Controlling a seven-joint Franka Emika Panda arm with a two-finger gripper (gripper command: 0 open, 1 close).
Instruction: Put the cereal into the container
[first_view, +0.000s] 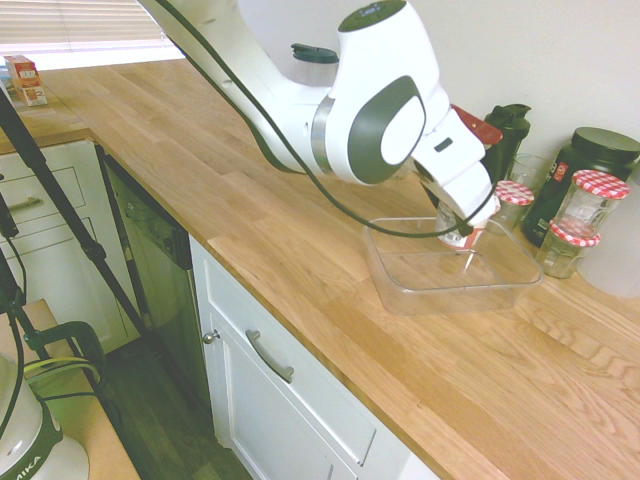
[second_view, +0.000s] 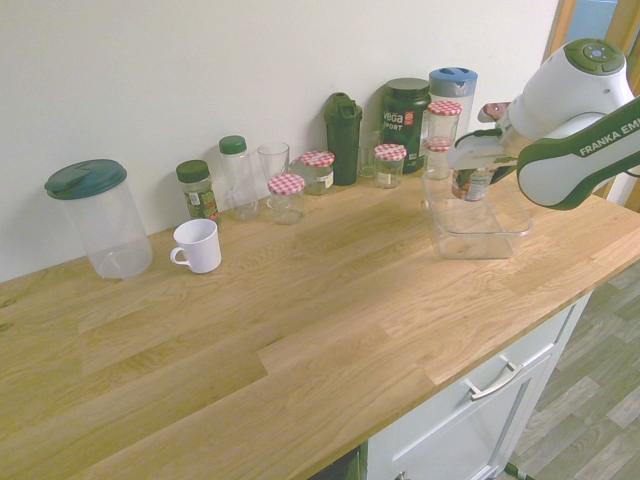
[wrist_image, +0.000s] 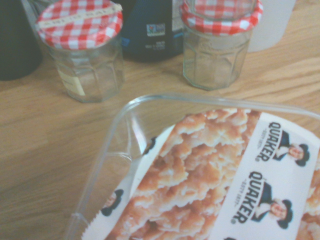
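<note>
The robot's gripper will release the cereal on the clear container's bottom (first_view: 433, 277), toward the side that is farthest from the glass jars.
The cereal (first_view: 461, 238) is a small white pack with red print, and my gripper (first_view: 458, 226) is shut on it. It hangs just above the container (first_view: 400, 285), a shallow clear tub on the wooden counter, over the tub's far half. From the other side, the cereal (second_view: 470, 185) shows under the gripper (second_view: 468, 170), over the container (second_view: 450, 245). In the wrist view the cereal (wrist_image: 210, 180) fills the lower right with its Quaker print, and the container's rim (wrist_image: 120, 117) curves around it.
Glass jars with checkered lids (first_view: 596, 200) (first_view: 566, 247) (first_view: 513, 200) stand just behind the tub, with a dark tub (first_view: 598, 155) and a black bottle (first_view: 510, 128) at the wall. Further along the counter are a white mug (second_view: 197, 245) and a green-lidded jug (second_view: 100, 215).
</note>
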